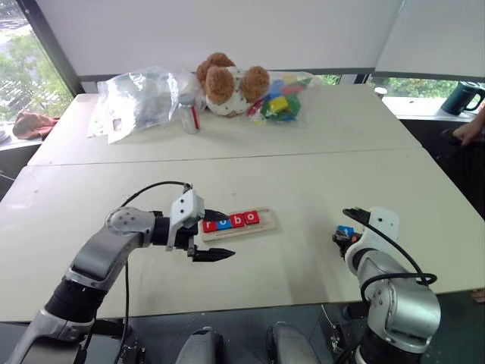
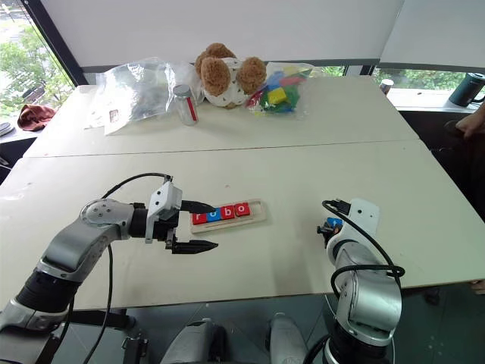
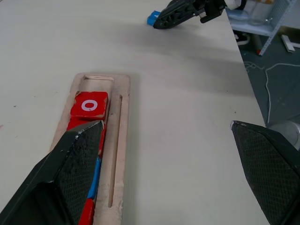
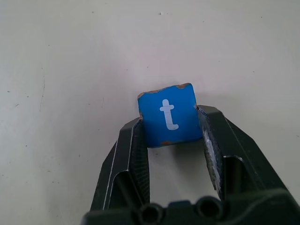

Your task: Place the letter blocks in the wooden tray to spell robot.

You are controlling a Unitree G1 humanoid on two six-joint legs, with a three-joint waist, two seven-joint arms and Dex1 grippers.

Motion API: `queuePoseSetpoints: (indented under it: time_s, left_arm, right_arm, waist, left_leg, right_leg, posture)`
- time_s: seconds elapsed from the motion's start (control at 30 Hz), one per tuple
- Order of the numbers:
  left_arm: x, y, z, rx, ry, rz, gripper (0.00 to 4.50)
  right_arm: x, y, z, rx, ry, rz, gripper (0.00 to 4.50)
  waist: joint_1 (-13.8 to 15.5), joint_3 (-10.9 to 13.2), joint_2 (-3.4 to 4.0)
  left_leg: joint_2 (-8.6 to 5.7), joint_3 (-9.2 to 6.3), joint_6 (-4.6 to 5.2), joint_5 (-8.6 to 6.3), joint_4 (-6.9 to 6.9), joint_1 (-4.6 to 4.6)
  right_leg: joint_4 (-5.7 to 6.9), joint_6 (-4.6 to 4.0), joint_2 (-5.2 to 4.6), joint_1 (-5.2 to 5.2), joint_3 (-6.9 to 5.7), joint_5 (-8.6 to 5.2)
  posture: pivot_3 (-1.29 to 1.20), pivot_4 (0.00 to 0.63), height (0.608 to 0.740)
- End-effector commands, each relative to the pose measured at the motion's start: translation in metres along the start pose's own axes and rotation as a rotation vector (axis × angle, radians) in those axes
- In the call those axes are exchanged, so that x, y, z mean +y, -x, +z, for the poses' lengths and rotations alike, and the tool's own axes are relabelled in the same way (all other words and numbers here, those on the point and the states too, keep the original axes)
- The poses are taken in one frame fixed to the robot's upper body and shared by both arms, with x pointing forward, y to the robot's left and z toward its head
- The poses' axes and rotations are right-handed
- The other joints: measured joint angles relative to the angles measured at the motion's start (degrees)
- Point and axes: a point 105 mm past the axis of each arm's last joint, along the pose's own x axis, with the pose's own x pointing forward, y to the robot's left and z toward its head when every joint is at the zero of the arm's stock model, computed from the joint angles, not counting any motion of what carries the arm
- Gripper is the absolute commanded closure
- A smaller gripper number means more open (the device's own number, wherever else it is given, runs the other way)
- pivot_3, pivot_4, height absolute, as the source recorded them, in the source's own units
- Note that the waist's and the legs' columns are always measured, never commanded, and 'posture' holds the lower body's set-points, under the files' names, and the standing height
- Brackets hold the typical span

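My right gripper's finger covers the side of the t block that faces the o block. Next, I put the t block down and pinch it above and below the letter point(image 4: 165, 90).
The wooden tray point(image 1: 266, 221) lies mid-table with four letter blocks in it reading r, o, b, o point(image 1: 230, 221); its right end is bare. In the left wrist view the tray point(image 3: 120, 140) has a red o tile point(image 3: 89, 104) as the last one in the row. My left gripper point(image 1: 223, 234) stands open at the tray's left end, one finger over the tray and the other over bare table in front of it. To the right, my right gripper point(image 4: 168, 123) is shut on a blue t block point(image 4: 168, 115) at the table surface, well apart from the tray. The same blue block point(image 1: 345, 230) is pinched at the fingertips in the left eye view.
At the table's far side sit a teddy bear point(image 1: 227, 83), a clear plastic bag point(image 1: 140, 95), a small can point(image 1: 188, 114) and a bag of coloured toys point(image 1: 280, 98). A dark mug point(image 1: 462, 97) stands on the sill. A person's arm point(image 1: 474, 129) shows at the right edge.
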Motion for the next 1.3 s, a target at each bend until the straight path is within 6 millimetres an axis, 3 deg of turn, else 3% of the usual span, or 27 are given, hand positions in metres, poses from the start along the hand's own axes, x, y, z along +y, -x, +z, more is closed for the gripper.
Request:
queuePoseSetpoints:
  time_s: [0.03,0.1,0.2,0.4,0.63,0.83,1.0,1.13,1.3]
  left_arm:
    - [0.007,0.008,0.007,-0.004,-0.046,0.031,0.00]
    - [0.008,0.009,0.005,0.003,-0.052,0.039,0.00]
    - [0.011,0.013,0.002,0.008,-0.040,0.066,0.00]
    - [0.010,0.022,-0.005,0.022,-0.015,0.101,0.00]
    - [0.012,0.026,-0.005,0.024,-0.011,0.122,0.00]
    - [0.022,0.036,-0.006,0.033,-0.008,0.161,0.00]
    - [0.025,0.054,-0.015,0.081,0.006,0.184,0.00]
    - [0.027,0.066,-0.024,0.112,0.015,0.220,0.00]
    - [0.026,0.073,-0.022,0.114,0.009,0.239,0.00]
  right_arm:
    - [0.033,0.000,0.024,-0.086,0.091,0.171,3.36]
    - [0.046,-0.001,0.028,-0.097,0.134,0.236,3.36]
    - [0.061,-0.004,0.018,-0.060,0.150,0.308,3.36]
    - [0.076,-0.008,0.008,-0.026,0.171,0.367,3.36]
    - [0.081,-0.009,0.004,-0.012,0.201,0.387,0.01]
    - [0.072,0.000,0.031,-0.123,0.275,0.376,0.01]
    - [0.082,0.025,0.064,-0.266,0.393,0.676,0.01]
    - [0.060,0.030,0.056,-0.238,0.704,1.026,0.01]
    - [0.032,0.008,0.049,-0.196,0.882,1.205,0.01]
  waist:
    - [-0.1,0.0,0.02]
    - [-0.1,0.0,0.03]
    - [0.2,0.0,0.02]
    - [0.1,0.0,0.02]
    - [0.1,0.0,0.00]
    - [0.2,0.0,0.02]
    - [0.2,0.0,0.02]
    - [0.3,0.1,-0.02]
    - [0.3,0.2,-0.17]
  left_leg:
    - [0.00,0.01,0.00,0.00,0.00,0.00]
    - [0.00,0.02,0.00,0.00,-0.01,0.01]
    - [0.07,-0.07,0.00,0.00,-0.08,0.01]
    - [0.00,-0.02,0.03,-0.02,-0.05,-0.08]
    - [0.03,-0.04,0.03,-0.02,-0.04,-0.04]
    - [0.02,-0.04,0.03,-0.02,-0.03,-0.04]
    - [0.04,-0.05,0.03,-0.02,-0.05,-0.05]
    - [0.04,-0.04,0.15,-0.09,-0.07,-0.03]
    - [0.04,-0.01,0.20,-0.11,0.02,-0.03]
  right_leg:
    - [0.00,0.00,0.00,0.00,0.00,0.00]
    - [0.01,0.00,0.02,-0.01,-0.02,0.00]
    - [-0.01,-0.01,0.05,-0.02,-0.05,-0.01]
    - [-0.17,0.00,-0.05,-0.01,-0.05,-0.01]
    - [-0.12,0.00,-0.05,0.01,-0.05,-0.01]
    - [-0.12,0.00,-0.06,0.01,-0.06,-0.01]
    - [-0.14,0.00,-0.03,-0.01,-0.07,-0.01]
    - [-0.30,0.01,-0.03,0.11,-0.17,-0.01]
    - [-0.36,0.02,-0.06,0.21,-0.18,-0.01]
  posture:
    - [0.00,0.150,0.740]
    - [0.00,0.150,0.740]
    - [0.00,0.150,0.740]
    - [0.00,0.150,0.740]
    - [0.00,0.150,0.740]
    - [0.00,0.150,0.740]
    - [0.00,0.150,0.740]
    - [0.00,0.150,0.740]
    - [0.00,0.150,0.740]
